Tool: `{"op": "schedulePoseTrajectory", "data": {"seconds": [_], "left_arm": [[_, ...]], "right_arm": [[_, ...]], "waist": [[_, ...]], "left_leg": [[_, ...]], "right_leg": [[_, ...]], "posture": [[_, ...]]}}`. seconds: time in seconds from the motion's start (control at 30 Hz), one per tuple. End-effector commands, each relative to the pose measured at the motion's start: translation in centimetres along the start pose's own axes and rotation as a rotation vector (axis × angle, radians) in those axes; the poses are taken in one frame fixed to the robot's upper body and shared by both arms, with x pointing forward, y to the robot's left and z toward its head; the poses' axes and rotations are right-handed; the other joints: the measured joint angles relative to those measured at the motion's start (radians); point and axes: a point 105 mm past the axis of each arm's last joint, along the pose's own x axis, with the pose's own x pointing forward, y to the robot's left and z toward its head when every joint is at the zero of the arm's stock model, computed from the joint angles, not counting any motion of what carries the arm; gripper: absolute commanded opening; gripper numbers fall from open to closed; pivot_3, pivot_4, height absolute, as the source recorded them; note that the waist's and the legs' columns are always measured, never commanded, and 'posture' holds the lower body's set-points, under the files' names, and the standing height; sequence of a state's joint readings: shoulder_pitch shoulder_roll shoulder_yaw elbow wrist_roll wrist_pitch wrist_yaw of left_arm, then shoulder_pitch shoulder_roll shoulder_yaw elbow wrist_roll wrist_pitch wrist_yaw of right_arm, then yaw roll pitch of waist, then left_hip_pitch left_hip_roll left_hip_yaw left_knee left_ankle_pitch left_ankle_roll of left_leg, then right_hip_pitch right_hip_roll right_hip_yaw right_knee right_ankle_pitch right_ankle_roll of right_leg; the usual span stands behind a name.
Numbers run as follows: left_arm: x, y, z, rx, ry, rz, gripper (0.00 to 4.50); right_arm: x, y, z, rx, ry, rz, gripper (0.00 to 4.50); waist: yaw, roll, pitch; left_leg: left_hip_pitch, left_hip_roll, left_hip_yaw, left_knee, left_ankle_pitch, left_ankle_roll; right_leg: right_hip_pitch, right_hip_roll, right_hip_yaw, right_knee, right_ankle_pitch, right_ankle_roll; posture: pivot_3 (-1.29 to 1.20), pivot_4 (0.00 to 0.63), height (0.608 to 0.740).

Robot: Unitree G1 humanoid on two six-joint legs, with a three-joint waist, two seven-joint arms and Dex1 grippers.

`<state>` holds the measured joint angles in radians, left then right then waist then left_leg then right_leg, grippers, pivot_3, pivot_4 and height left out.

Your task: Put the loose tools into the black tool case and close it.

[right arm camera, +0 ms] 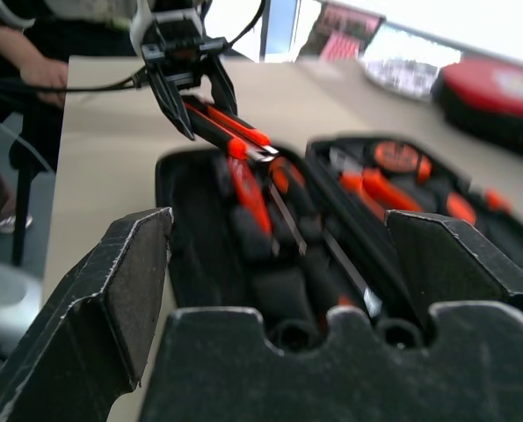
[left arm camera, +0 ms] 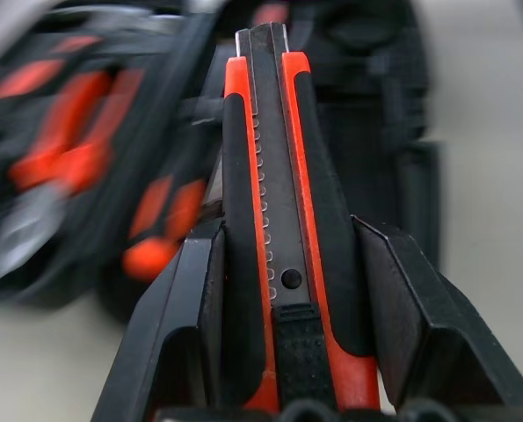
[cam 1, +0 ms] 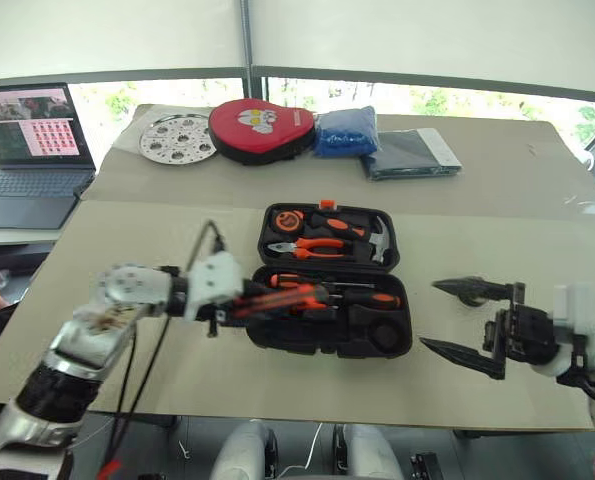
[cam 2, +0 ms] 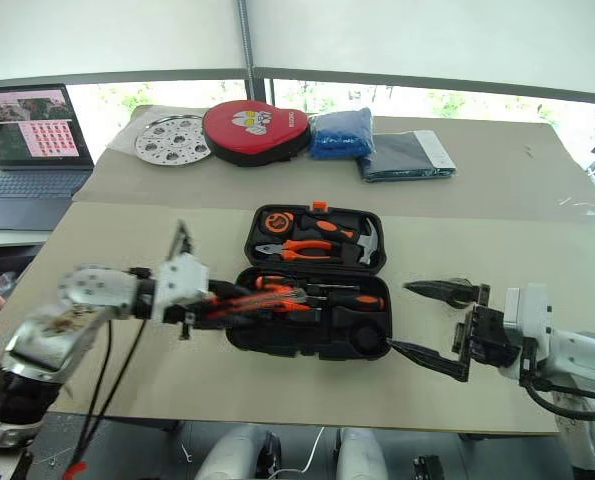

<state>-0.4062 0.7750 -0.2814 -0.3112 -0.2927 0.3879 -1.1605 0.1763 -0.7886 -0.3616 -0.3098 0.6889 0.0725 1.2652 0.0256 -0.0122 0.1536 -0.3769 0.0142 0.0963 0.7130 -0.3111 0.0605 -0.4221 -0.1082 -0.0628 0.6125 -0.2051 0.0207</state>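
Observation:
My left gripper has the orange-black utility knife, now just above the case's near half. It will release the knife along the case's near edge inside the case's near half (cam 1: 310,335).
The black tool case (cam 1: 307,346) lies open on the tan table. Its far half holds pliers, a hammer and a tape measure. In the near half lies an orange-and-black screwdriver (cam 1: 369,298). My left gripper (cam 1: 245,300) is shut on the orange-black utility knife (cam 1: 282,298) and holds it just above the near half's left side, pointing right. The wrist view has the knife (left arm camera: 270,158) clamped lengthwise between both fingers. Right of the case, my right gripper (cam 1: 429,315) stands open and empty, pointing at the case.
At the table's back lie a red round pouch (cam 1: 260,128), a perforated metal disc (cam 1: 177,138), a blue bag (cam 1: 345,132) and a grey folder (cam 1: 409,153). A laptop (cam 1: 32,150) sits on a side desk at left, where a person's hand (right arm camera: 32,70) rests.

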Motion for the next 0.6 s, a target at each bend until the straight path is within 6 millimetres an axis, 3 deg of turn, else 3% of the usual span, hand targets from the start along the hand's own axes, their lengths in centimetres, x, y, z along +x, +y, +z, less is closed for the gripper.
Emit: {"op": "schedulePoseTrajectory", "data": {"seconds": [0.03, 0.13, 0.4, 0.6], "left_arm": [[2.2, -0.7, 0.8, 0.041, 0.065, -0.071, 1.70], [3.6, -1.2, 0.5, 0.040, 0.102, -0.109, 1.70], [4.7, 0.0, 0.1, 0.069, 0.185, -0.114, 1.70], [4.3, -0.2, -0.3, 0.069, 0.223, -0.129, 1.70]], "right_arm": [[-0.9, -0.1, 0.0, -0.025, 0.028, -0.021, 4.50], [-1.0, 0.0, -0.2, -0.022, 0.028, -0.030, 4.50], [-0.8, 0.6, -0.6, -0.009, 0.017, -0.028, 4.50], [-0.8, 0.8, -0.6, -0.012, 0.012, -0.022, 4.50]], "waist": [[-0.005, 0.000, 0.000], [-0.007, 0.000, 0.000], [-0.005, -0.001, 0.000], [-0.001, -0.001, 0.000]], "left_leg": [[0.000, 0.000, 0.000, 0.000, 0.000, 0.000], [0.001, 0.000, 0.000, 0.000, 0.000, 0.001], [0.001, 0.000, -0.001, 0.002, -0.001, 0.003], [0.001, 0.000, -0.001, 0.003, -0.002, 0.004]], "right_leg": [[0.000, 0.001, 0.001, 0.000, 0.000, 0.000], [0.001, 0.001, 0.002, 0.001, 0.000, 0.001], [0.001, 0.001, 0.002, 0.001, 0.000, 0.001], [0.002, 0.000, 0.002, 0.001, 0.000, 0.002]], "posture": [[0.00, 0.150, 0.740], [0.00, 0.150, 0.740], [0.00, 0.150, 0.740], [0.00, 0.150, 0.740]]}}
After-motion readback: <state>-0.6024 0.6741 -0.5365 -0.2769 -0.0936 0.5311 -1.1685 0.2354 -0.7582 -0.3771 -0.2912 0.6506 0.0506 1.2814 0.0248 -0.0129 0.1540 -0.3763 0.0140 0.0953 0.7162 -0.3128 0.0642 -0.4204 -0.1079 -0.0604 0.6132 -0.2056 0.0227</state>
